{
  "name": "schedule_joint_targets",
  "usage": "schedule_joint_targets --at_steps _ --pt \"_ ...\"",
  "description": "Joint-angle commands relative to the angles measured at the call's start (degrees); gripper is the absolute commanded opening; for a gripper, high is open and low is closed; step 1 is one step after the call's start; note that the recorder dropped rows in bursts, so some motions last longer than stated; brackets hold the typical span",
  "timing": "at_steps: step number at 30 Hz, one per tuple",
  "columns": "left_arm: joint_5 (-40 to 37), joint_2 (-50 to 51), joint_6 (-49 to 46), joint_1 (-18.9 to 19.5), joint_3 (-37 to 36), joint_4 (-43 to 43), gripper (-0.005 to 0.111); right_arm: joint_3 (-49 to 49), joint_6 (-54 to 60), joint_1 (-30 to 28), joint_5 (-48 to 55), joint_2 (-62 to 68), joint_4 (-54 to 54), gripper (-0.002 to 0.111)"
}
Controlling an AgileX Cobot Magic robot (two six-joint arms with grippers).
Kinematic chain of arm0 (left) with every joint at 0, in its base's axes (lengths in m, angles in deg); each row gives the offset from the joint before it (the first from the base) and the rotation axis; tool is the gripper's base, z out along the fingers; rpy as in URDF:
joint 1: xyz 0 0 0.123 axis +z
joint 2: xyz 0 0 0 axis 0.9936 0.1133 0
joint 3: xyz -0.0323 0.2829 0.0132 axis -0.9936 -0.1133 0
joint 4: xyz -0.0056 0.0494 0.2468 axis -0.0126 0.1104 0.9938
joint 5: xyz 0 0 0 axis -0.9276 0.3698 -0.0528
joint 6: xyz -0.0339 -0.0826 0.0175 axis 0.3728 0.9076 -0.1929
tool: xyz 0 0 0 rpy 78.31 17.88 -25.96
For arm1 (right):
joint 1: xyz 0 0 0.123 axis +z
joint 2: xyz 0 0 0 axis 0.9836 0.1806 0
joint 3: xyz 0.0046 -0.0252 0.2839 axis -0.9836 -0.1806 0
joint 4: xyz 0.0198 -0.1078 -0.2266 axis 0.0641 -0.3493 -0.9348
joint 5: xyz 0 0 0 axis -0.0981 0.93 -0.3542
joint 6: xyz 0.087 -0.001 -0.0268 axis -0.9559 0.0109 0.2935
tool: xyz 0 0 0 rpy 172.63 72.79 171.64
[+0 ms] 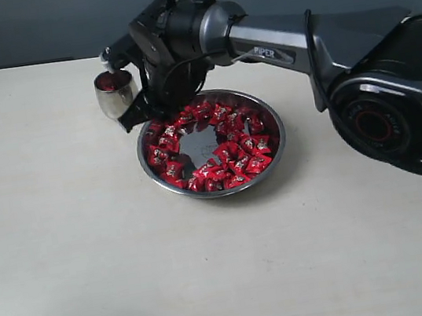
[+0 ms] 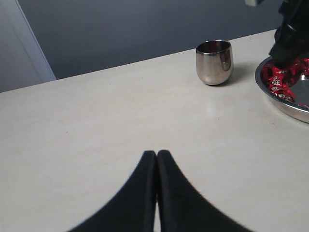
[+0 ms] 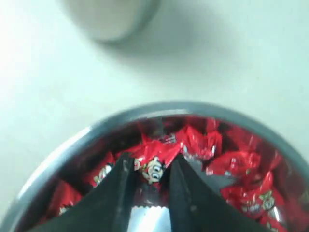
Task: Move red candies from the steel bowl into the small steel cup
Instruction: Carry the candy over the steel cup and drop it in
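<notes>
The red candy in my right gripper needs to drop onto the candy showing inside the small steel cup (image 1: 113,83).
The steel bowl (image 1: 280,136) holds many red candies (image 1: 226,152) in a ring around a bare centre. The small steel cup (image 1: 115,93) stands just left of the bowl, with red candy showing inside it. My right gripper (image 1: 144,117) hangs low over the bowl's left rim, close beside the cup. In the right wrist view its fingers (image 3: 123,179) are shut on one red candy (image 3: 154,166) above the bowl (image 3: 145,113). My left gripper (image 2: 157,153) is shut and empty over bare table, well away from the cup (image 2: 214,62).
The cream table (image 1: 92,263) stretches around the bowl and cup. The right arm's body (image 1: 376,93) spans from the right edge to the bowl. A grey wall runs behind the table's far edge. The left arm does not show in the exterior view.
</notes>
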Motion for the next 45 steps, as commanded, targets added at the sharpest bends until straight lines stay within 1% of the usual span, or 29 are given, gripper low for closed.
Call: schedule_joint_targets --at_steps 1,5,7,9,14,24,26,29,30,31,41,45 --pt "0.4 -0.2 0.3 0.0 0.1 -0.1 0.000 0.0 -5.3 -0.2 -13.7 -1.3 0.7 0.000" --pt "0.4 -0.2 0.3 0.0 0.1 -0.1 0.000 0.0 -6.0 -0.2 -35.0 0.1 9.3 0.000" --pt "0.4 -0.2 0.3 0.0 0.1 -0.1 0.000 0.0 -6.1 -0.2 -39.3 1.0 12.5 0.000" --pt "0.4 -0.2 0.3 0.0 0.1 -0.1 0.000 0.0 -6.3 -0.5 -41.0 1.8 13.5 0.000" --pt "0.4 -0.2 0.3 0.0 0.1 -0.1 0.000 0.0 -10.2 -1.6 -41.0 3.9 13.5 0.000" --pt "0.4 -0.2 0.3 0.0 0.1 -0.1 0.000 0.0 -10.6 -1.9 -43.1 4.9 13.5 0.001" --pt "0.4 -0.2 0.3 0.0 0.1 -0.1 0.000 0.0 -10.6 -1.9 -42.9 4.9 13.5 0.007" --pt "0.4 -0.2 0.3 0.0 0.1 -0.1 0.000 0.0 -10.6 -1.9 -42.8 4.9 13.5 0.025" --pt "0.4 -0.2 0.3 0.0 0.1 -0.1 0.000 0.0 -10.6 -1.9 -42.8 4.9 13.5 0.029" --pt "0.4 -0.2 0.3 0.0 0.1 -0.1 0.000 0.0 -10.7 -1.9 -42.9 4.9 13.5 0.030" --pt "0.4 -0.2 0.3 0.0 0.1 -0.1 0.000 0.0 -10.8 -1.9 -44.5 4.9 13.5 0.030" --pt "0.4 -0.2 0.3 0.0 0.1 -0.1 0.000 0.0 -10.8 -1.9 -41.9 3.3 13.2 0.030"
